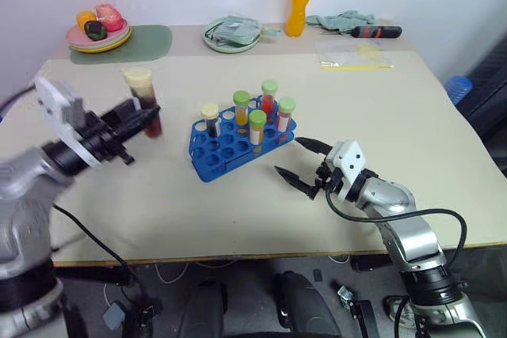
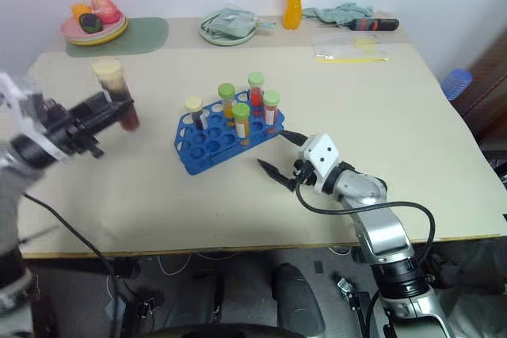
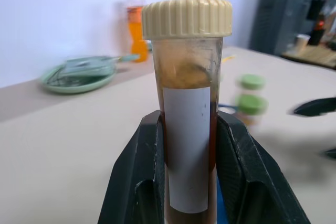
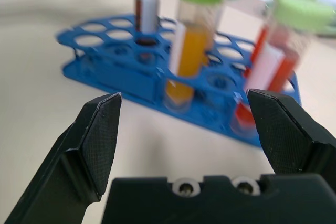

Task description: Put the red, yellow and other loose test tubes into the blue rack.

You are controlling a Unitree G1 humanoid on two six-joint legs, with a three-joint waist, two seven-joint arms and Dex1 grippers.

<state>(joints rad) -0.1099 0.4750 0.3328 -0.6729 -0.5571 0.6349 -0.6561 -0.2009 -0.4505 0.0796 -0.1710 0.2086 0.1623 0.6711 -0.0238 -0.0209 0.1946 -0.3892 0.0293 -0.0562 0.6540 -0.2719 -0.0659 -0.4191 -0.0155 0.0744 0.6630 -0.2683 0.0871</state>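
My left gripper is to put the cream-capped tube into a front-row hole of the blue rack (image 1: 227,153), near the yellow tube.
My left gripper (image 1: 147,119) is shut on a test tube (image 1: 143,100) with a cream cap and dark red-brown liquid, held upright above the table to the left of the blue rack (image 1: 226,150). In the left wrist view the tube (image 3: 186,129) with its white label stands between the black fingers (image 3: 139,182). Several capped test tubes stand in the rack: one with a cream cap (image 1: 210,118), the others with green caps over yellow (image 1: 242,108) or red (image 1: 269,96) liquid. Just right of the rack, my right gripper (image 1: 299,162) is open and empty, with its fingertips pointing at the rack (image 4: 105,72).
At the table's far edge stand a tall orange drink bottle (image 1: 300,1), a green plate (image 1: 230,37) with a cloth, a plate of toy food (image 1: 99,29) on a green mat, a screwdriver (image 1: 374,32) and a clear plastic bag (image 1: 354,55).
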